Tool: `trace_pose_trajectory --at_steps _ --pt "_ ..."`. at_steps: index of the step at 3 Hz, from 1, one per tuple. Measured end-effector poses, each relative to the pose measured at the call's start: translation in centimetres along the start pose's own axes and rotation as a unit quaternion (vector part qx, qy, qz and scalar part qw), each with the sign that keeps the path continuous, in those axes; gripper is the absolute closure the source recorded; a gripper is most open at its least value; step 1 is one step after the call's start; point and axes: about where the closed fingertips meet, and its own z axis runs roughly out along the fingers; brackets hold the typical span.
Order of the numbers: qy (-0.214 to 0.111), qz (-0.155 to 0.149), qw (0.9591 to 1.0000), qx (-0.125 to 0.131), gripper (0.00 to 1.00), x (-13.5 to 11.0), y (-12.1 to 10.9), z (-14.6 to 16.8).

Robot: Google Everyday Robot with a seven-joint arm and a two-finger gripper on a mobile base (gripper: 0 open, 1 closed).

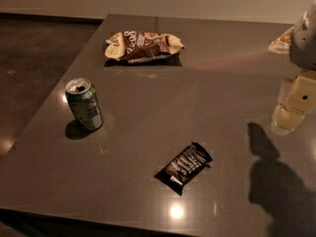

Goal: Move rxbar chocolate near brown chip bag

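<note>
The robot's gripper needs to next move to the middle of the rxbar chocolate (185, 166) and close there, with the ends of the bar sticking out on both sides.
The rxbar chocolate (186, 166) is a small black glossy wrapper with pale lettering, lying flat and diagonal on the dark table (197, 98) near the front. The brown chip bag (143, 45) is a crumpled brown and cream foil bag lying at the back left of the table. My gripper (291, 112) shows as pale cream-coloured parts at the right edge, above the table, well to the right of the bar and a little farther back. It holds nothing that I can see.
A green soda can (84, 104) stands upright at the left of the table, its top opened. The gripper's shadow (271, 181) falls on the front right of the table. The table's left edge borders a dark floor (34, 58).
</note>
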Motion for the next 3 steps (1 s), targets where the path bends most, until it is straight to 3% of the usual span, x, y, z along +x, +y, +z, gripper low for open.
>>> trace_pose_trajectory --at_steps 1,2,3 --pt "0.0 0.0 1.0 0.0 0.0 0.0 0.0 0.0" --pt "-0.003 -0.019 0.9998 -0.011 0.0 -0.8 -0.2 1.3" --pt "-0.012 -0.064 0.9973 -0.034 0.0 -2.0 1.0 3.1"
